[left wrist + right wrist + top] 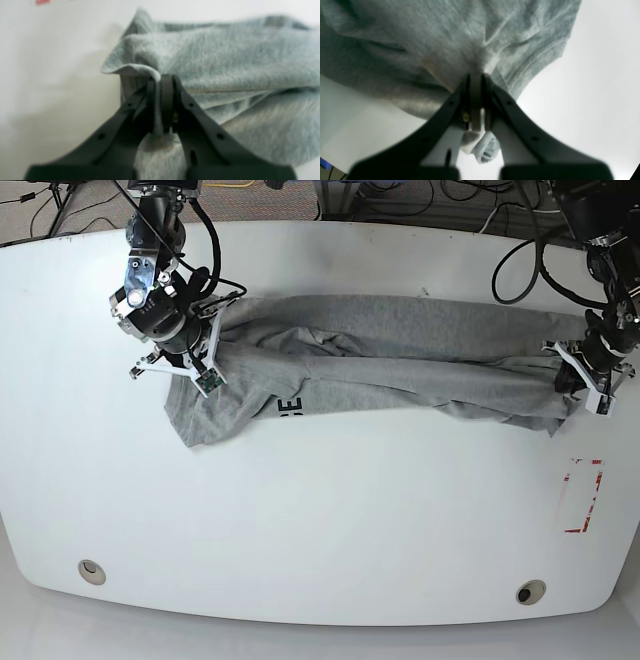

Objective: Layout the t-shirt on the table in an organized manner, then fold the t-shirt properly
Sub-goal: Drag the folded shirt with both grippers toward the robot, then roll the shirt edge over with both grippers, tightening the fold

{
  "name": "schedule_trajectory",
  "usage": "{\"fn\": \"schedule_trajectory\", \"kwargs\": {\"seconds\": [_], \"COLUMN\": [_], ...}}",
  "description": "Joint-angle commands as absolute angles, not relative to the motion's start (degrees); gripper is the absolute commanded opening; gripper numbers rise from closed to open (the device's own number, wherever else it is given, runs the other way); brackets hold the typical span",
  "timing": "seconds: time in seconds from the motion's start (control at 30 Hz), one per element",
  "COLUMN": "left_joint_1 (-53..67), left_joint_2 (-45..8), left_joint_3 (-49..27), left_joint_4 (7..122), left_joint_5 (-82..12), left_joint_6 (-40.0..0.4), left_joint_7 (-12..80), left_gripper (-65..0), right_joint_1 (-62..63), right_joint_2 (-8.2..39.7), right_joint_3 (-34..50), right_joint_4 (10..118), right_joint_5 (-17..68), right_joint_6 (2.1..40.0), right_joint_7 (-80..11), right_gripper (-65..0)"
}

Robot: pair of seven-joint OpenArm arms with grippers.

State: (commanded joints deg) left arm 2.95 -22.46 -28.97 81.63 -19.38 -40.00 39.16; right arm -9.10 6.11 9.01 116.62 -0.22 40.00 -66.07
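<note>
The left gripper holds the t-shirt's fold behind its bunched near corner, so it should open, take the fold closer to that corner (553,408) and pull it toward the front.
The heather-grey t-shirt (390,355) lies stretched in a rumpled band across the far half of the white table (330,520), with a few black letters showing near its left part. My left gripper (160,80) is shut on a folded edge of the t-shirt (225,57) at the band's right end. My right gripper (476,77) is shut on a bunched fold of the t-shirt (445,37) at the left end. In the base view the left gripper (577,376) and right gripper (210,345) hold the cloth taut between them. A flap hangs down below the right gripper.
A red-and-white tape mark (583,495) sits on the table at the right, below the left gripper. Two round grommet holes (92,571) (531,592) lie near the front edge. Cables run along the floor beyond the far edge.
</note>
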Motion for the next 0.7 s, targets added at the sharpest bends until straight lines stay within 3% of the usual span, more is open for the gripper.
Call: {"fn": "schedule_trajectory", "kwargs": {"seconds": [0.1, 0.23, 0.7], "left_joint_1": [2.5, 2.2, -5.3], "left_joint_2": [-22.5, -22.5, -22.3], "left_joint_3": [-29.2, -29.2, -34.3], "left_joint_4": [81.6, 82.2, 91.0], "left_joint_5": [-19.4, -19.5, -19.7], "left_joint_6": [-40.0, -40.0, -40.0], "left_joint_7": [41.7, 43.8, 53.2], "left_gripper": [-39.0, -29.0, -27.5], "right_joint_1": [-9.1, -9.1, -8.6], "right_joint_2": [6.1, 6.1, 5.1], "right_joint_3": [9.0, 9.0, 9.0], "right_joint_4": [116.6, 116.6, 116.6], "right_joint_5": [-0.2, -0.2, -0.3], "right_joint_6": [40.0, 40.0, 40.0], "right_joint_7": [-66.1, -66.1, -66.0], "right_gripper": [-61.5, -60.9, -60.9]}}
